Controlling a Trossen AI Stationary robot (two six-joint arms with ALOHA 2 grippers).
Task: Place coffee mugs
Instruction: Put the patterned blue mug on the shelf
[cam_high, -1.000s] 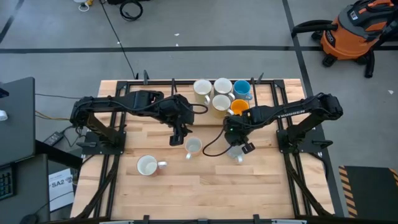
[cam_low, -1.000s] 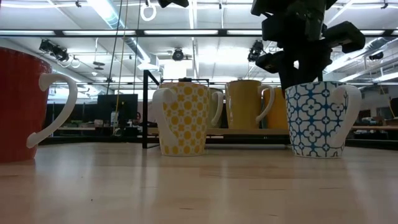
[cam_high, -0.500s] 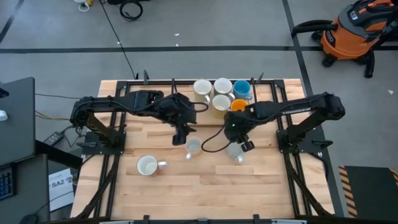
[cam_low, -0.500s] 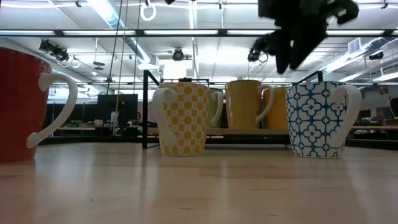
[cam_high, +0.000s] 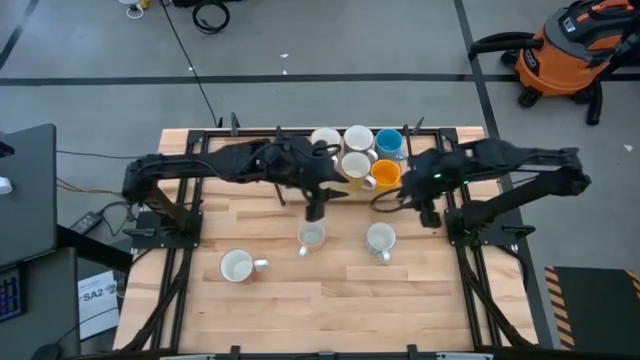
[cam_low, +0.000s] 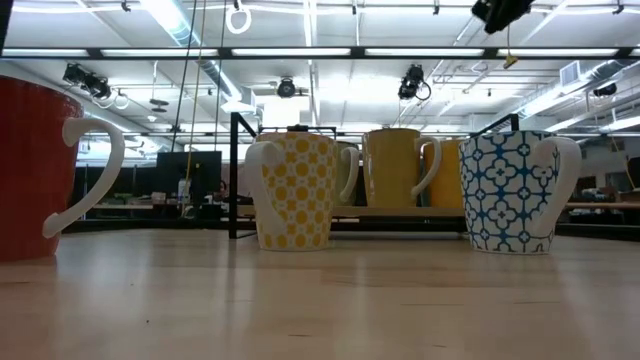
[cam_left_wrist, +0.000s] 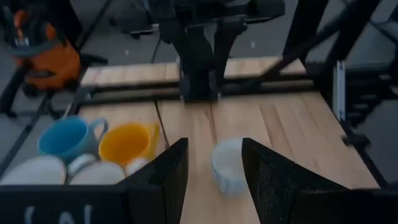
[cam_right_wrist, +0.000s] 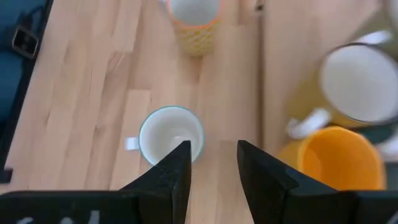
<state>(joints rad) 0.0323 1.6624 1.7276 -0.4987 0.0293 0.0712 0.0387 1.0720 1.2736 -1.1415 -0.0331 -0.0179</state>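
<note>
Next, I move my left gripper to the blue-patterned mug and close it on the mug's rim (cam_high: 376, 226) (cam_left_wrist: 214, 157) across from its handle, on the part facing the orange mug.
Three coffee mugs stand upright on the table's near half: a red one (cam_high: 237, 266), a yellow-patterned one (cam_high: 311, 237) and a blue-patterned one (cam_high: 380, 239). Several more crowd the far edge, among them a blue one (cam_high: 389, 143) and an orange one (cam_high: 386, 174). My left gripper (cam_high: 318, 206) hangs open above the table's middle, pointing toward the blue-patterned mug (cam_left_wrist: 229, 167). My right gripper (cam_high: 427, 208) is open and high, slanting down to the right of that mug (cam_right_wrist: 171, 134). Neither holds anything.
Black rails (cam_high: 300, 131) frame the wooden table (cam_high: 300, 300). Bare wood lies along the near edge and between the placed mugs. An orange vacuum (cam_high: 570, 50) stands on the floor beyond the far right corner.
My right gripper has risen off the blue-patterned mug and drawn back toward the table's right and far edges, rolling level. The mug stays standing on the table. My left gripper has tipped up from pointing steeply down and shifted toward the far right.
</note>
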